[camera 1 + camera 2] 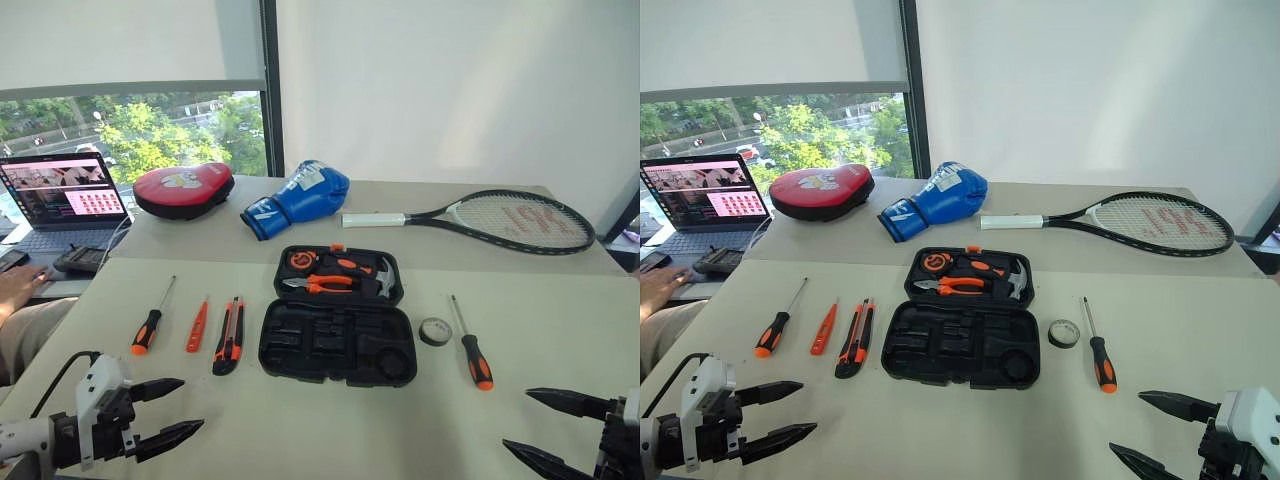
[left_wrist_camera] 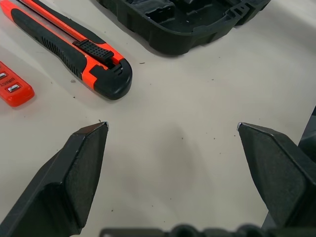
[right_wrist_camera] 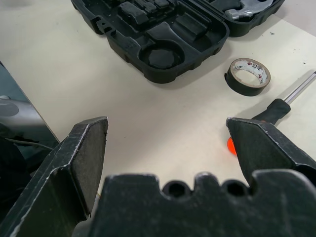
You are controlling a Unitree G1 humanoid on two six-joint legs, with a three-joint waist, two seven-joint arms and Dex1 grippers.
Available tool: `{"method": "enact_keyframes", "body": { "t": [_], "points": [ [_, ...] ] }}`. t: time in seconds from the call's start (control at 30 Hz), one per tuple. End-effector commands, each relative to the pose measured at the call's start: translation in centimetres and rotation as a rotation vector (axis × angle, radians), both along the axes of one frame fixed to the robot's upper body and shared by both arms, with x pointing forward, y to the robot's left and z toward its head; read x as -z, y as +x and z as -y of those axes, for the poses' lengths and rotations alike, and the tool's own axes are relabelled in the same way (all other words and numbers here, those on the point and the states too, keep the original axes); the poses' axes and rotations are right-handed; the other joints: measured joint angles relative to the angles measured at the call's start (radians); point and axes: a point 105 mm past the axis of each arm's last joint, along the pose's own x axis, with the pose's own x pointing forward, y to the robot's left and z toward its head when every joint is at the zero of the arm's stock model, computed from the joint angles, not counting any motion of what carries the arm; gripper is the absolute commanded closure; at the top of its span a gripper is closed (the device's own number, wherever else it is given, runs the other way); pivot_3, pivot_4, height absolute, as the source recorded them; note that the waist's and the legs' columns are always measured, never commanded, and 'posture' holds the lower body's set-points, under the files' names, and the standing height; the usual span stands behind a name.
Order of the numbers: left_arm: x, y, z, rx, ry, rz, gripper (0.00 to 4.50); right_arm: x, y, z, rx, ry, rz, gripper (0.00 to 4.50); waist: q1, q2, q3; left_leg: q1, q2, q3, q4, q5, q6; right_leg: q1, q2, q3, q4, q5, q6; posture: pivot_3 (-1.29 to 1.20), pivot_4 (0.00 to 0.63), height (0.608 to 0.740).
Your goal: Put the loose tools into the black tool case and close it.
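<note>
My left gripper is going to close on the handle of the orange-and-black screwdriver [image 1: 144,336], which is the one lying next to the slim orange tester screwdriver.
The black tool case [image 1: 336,340] lies open in the middle of the table, with pliers and a hammer in its far half. Left of it lie a utility knife [image 1: 229,335], a slim orange tester screwdriver [image 1: 197,326] and an orange-and-black screwdriver [image 1: 150,320]. To the case's right are a small black tape roll [image 1: 435,331] and a second screwdriver [image 1: 471,346]. My left gripper [image 1: 175,414] hovers open near the table's front left, short of the knife [image 2: 74,47]. At the front right my right gripper [image 1: 540,430] is open too, with the tape roll [image 3: 249,75] ahead of it.
A tennis racket [image 1: 490,218], a blue boxing glove [image 1: 298,198] and a red pad [image 1: 184,189] lie along the back of the table. A laptop [image 1: 62,197] stands at the far left, where a person's hand [image 1: 18,285] rests.
</note>
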Motion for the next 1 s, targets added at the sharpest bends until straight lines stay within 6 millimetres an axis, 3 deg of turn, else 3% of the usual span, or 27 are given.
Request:
{"method": "enact_keyframes", "body": {
  "t": [0.03, 0.2, 0.3, 0.43, 0.57, 0.73, 0.87, 0.9, 1.0],
  "points": [
    [-1.8, 1.0, 0.4, -0.027, 0.004, 0.082, 0.00, -1.3, 0.8, -0.7, -0.032, 0.025, 0.103, 0.05, 0.000, 0.000, 0.000, 0.000, 0.000, 0.000, 0.000, 0.000, 0.000, 0.000, 0.000, 0.000, 0.000, 0.000, 0.000, 0.00, 0.150, 0.740],
    [-5.5, 4.6, 0.0, -0.299, -0.112, 0.169, 0.00, -3.0, 2.3, -3.5, -0.127, 0.143, 0.253, 0.05, 0.001, -0.001, 0.001, 0.001, 0.002, -0.003, 0.002, 0.000, -0.001, 0.001, 0.000, 0.001, 0.000, 0.000, 0.001, 0.00, 0.150, 0.740],
    [-6.4, 6.1, -1.7, -0.478, -0.094, 0.184, 0.00, -3.9, 2.4, -5.7, -0.230, 0.221, 0.265, 0.05, 0.001, 0.000, 0.000, 0.003, 0.002, -0.003, 0.001, 0.000, -0.002, 0.003, 0.002, 0.000, 0.001, 0.003, 0.007, 0.00, 0.150, 0.740],
    [-5.2, 7.9, -5.8, -0.781, 0.103, 0.002, 0.00, -6.2, 2.7, -8.1, -0.383, 0.287, 0.284, 0.05, -0.004, -0.001, 0.001, 0.005, 0.002, -0.003, 0.000, 0.002, 0.001, 0.003, 0.008, -0.001, 0.003, 0.006, 0.000, 0.00, 0.150, 0.740],
    [-4.0, 9.2, -8.5, -0.933, 0.237, -0.181, 0.00, -7.1, 2.7, -10.0, -0.510, 0.275, 0.240, 0.05, -0.002, -0.003, 0.002, 0.007, 0.001, -0.003, -0.001, 0.003, 0.000, 0.004, 0.011, -0.002, 0.002, 0.006, 0.000, 0.00, 0.150, 0.740],
    [-2.2, 10.7, -8.6, -0.930, 0.283, -0.298, 0.00, -7.6, 3.1, -10.4, -0.521, 0.242, 0.274, 0.05, 0.003, -0.005, 0.002, 0.007, -0.003, -0.003, -0.007, 0.005, -0.003, 0.003, 0.008, -0.003, 0.002, 0.006, 0.000, 0.00, 0.150, 0.740],
    [-1.4, 11.9, -8.1, -0.891, 0.249, -0.344, 0.85, -7.7, 3.1, -10.4, -0.497, 0.235, 0.295, 0.00, 0.007, -0.006, 0.003, 0.004, -0.003, -0.003, -0.007, 0.006, -0.009, 0.001, 0.005, -0.003, 0.001, 0.005, 0.000, 0.00, 0.150, 0.740],
    [-1.5, 12.3, -7.9, -0.879, 0.234, -0.333, 1.41, -7.6, 3.0, -10.4, -0.489, 0.231, 0.295, 0.00, 0.006, -0.006, 0.003, 0.004, -0.003, -0.003, -0.007, 0.004, -0.012, 0.001, 0.003, -0.002, 0.001, 0.005, 0.000, 0.00, 0.150, 0.740],
    [-1.8, 12.9, -7.8, -0.863, 0.214, -0.323, 2.38, -7.4, 2.8, -10.3, -0.471, 0.223, 0.294, 0.00, 0.008, -0.006, 0.002, 0.003, -0.003, -0.004, -0.007, 0.002, -0.015, 0.001, 0.000, -0.001, 0.001, 0.005, 0.000, 0.00, 0.150, 0.740]
  ]
}}
